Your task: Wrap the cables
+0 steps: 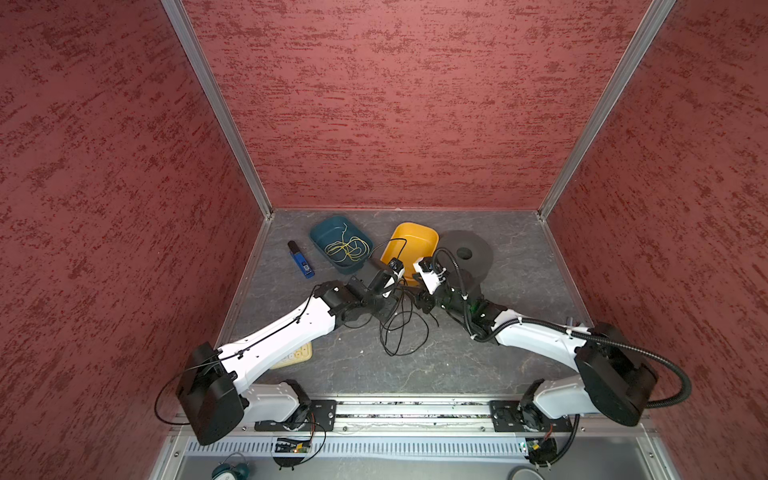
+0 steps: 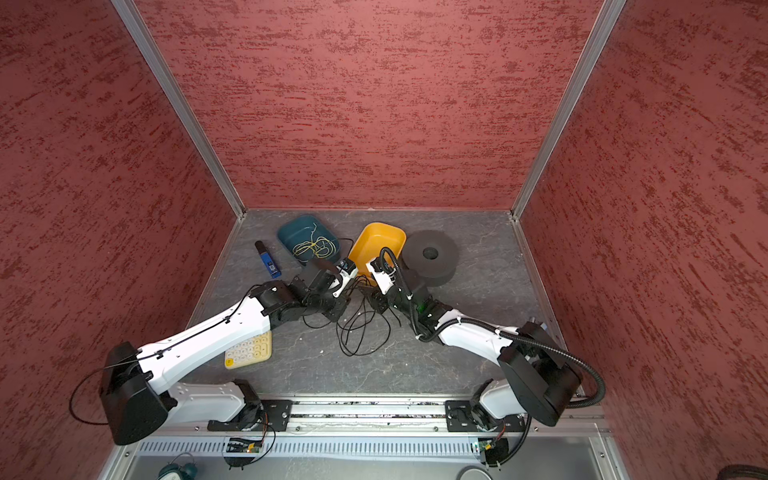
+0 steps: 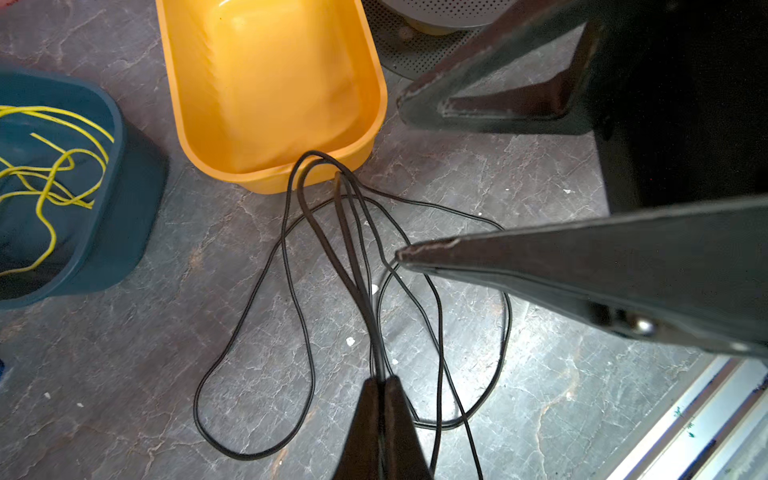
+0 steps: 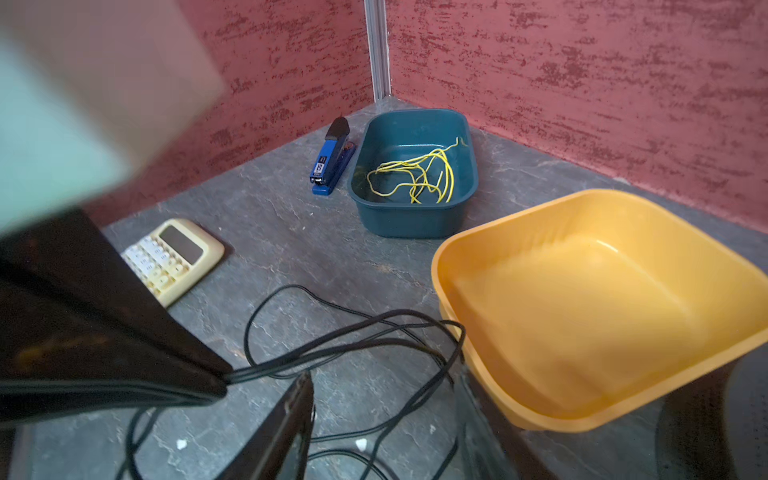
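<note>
The far bend of the black cord hangs loose at the yellow tray's rim, so my right gripper needs to pinch that bend (image 3: 318,155) before my left gripper pulls away.
The cables, one thin black cord (image 1: 399,332) (image 2: 361,332), lie in loose loops on the grey floor in front of the yellow tray (image 1: 415,245). My left gripper (image 3: 383,378) is shut on a bundle of several strands of the cord (image 3: 316,153), whose far bend touches the yellow tray's rim (image 3: 270,183). My right gripper (image 4: 384,374) faces the left one, open, its fingers on either side of cord strands (image 4: 249,372) without pinching them. In both top views the two grippers (image 1: 395,297) (image 1: 413,296) meet tip to tip above the loops.
A teal tray (image 1: 328,224) holding yellow-green wire (image 1: 347,249) stands left of the yellow one. A blue stapler (image 1: 301,259) lies further left. A cream calculator (image 2: 249,351) sits under the left arm. A dark grey, round, perforated object with a centre hole (image 2: 432,255) stands right of the yellow tray.
</note>
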Tool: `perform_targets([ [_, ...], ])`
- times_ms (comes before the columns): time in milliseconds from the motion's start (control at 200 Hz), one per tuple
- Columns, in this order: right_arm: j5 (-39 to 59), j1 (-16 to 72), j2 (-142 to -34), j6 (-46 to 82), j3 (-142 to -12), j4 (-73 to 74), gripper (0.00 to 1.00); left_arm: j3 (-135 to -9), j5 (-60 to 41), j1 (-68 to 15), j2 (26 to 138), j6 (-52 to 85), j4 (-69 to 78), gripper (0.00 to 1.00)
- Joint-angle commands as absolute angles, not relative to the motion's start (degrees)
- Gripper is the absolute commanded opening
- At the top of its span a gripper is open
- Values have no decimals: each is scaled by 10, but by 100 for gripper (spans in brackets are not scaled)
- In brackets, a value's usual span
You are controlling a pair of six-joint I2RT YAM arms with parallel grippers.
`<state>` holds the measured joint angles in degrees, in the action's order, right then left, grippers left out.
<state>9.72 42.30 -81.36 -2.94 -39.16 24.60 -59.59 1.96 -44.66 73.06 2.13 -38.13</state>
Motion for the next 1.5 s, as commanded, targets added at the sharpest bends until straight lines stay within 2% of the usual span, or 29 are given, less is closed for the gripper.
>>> perform_targets([
  [0, 98, 423, -811, -139, -393, 276, 54, -605, -15, -442, 707, 30, -382, 2],
  [190, 91, 427, -822, -176, -403, 272, 52, -608, -55, -422, 698, 41, -390, 2],
  [476, 90, 436, -873, -212, -459, 240, 42, -614, -67, -417, 697, 39, -397, 2],
  [797, 95, 443, -872, -225, -469, 226, 9, -612, -96, -378, 695, 59, -404, 2],
  [977, 93, 447, -864, -221, -460, 225, 1, -605, -115, -369, 681, 66, -386, 2],
  [1052, 80, 449, -866, -221, -456, 230, 4, -604, -113, -371, 679, 64, -387, 2],
  [1112, 63, 449, -870, -220, -454, 233, 23, -605, -111, -372, 678, 65, -391, 2],
  [1207, 38, 449, -873, -213, -444, 251, 34, -607, -107, -373, 675, 62, -400, 2],
  [1493, 4, 448, -869, -213, -428, 300, 33, -616, -92, -381, 673, 55, -424, 3],
])
